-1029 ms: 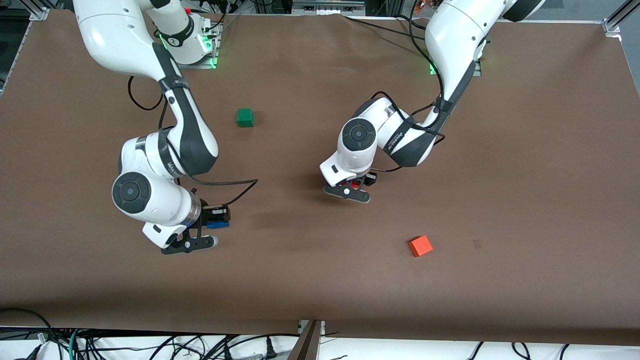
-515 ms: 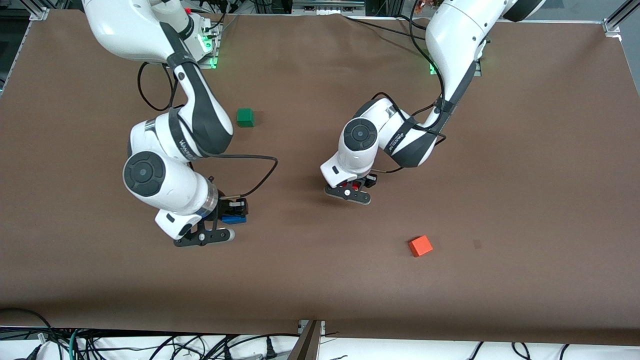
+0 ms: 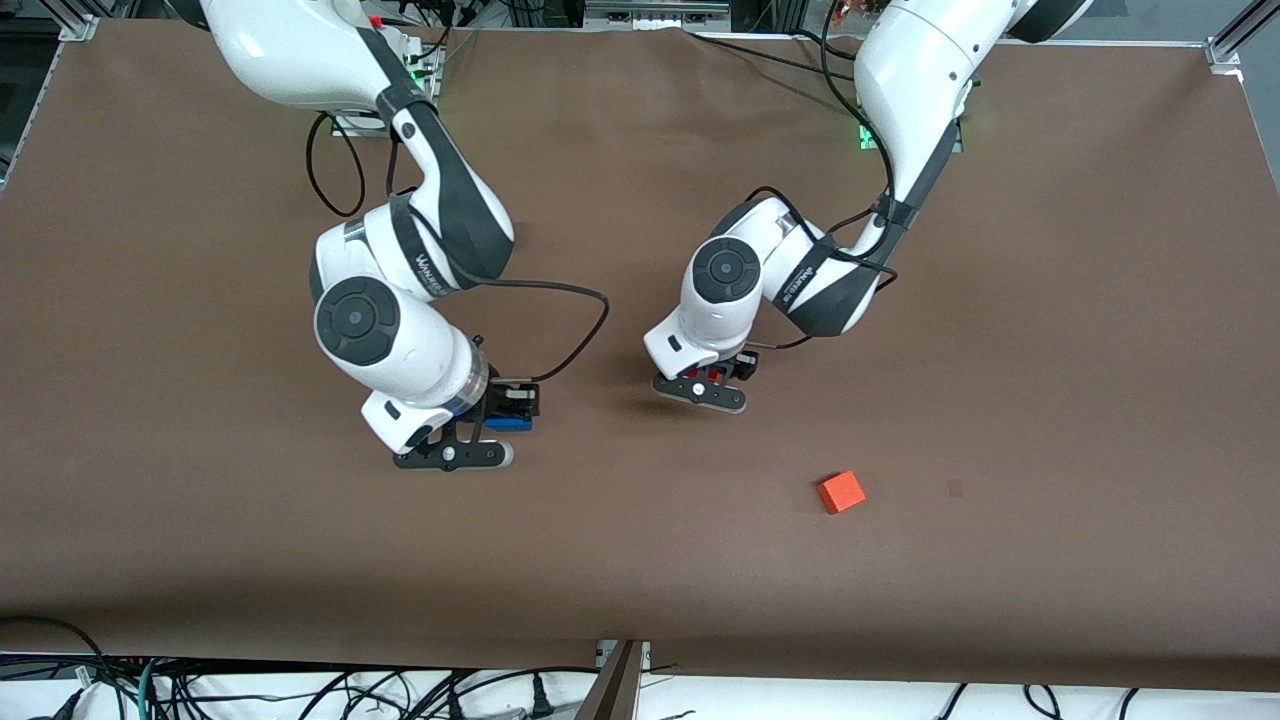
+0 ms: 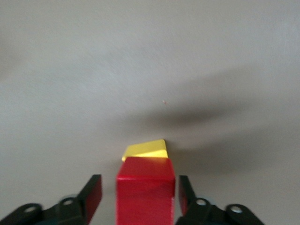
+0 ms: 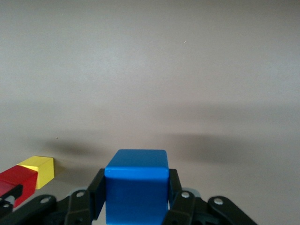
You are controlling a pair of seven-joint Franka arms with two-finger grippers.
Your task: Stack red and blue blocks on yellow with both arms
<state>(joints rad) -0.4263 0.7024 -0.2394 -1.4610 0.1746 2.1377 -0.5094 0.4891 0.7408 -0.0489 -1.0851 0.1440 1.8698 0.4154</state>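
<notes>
The robot's right gripper will put the blue cube down on top of the red cube (image 3: pixel 707 367) (image 5: pixel 8 188) between the left gripper's fingers.
In the left wrist view the deep red cube (image 4: pixel 145 192) sits on the yellow cube (image 4: pixel 145 150), of which only a top strip shows. My left gripper (image 4: pixel 139 180) is open around the red cube, with a gap on each side. In the front view this gripper (image 3: pixel 712 378) is low over mid-table, and a bit of red cube (image 3: pixel 712 374) shows between its fingers. My right gripper (image 5: pixel 136 176) is shut on the blue cube (image 5: pixel 136 187) and holds it above the table (image 3: pixel 508 424). The red cube (image 5: pixel 14 185) and yellow cube (image 5: pixel 40 168) also show in the right wrist view.
A lighter orange-red cube (image 3: pixel 841 492) lies on the brown table (image 3: pixel 1050 350), nearer to the front camera than the left gripper and toward the left arm's end. The green cube is hidden by the right arm.
My right arm has carried the blue cube toward the left arm's end of the table, closer to the red and yellow cubes. The left gripper has barely moved.
</notes>
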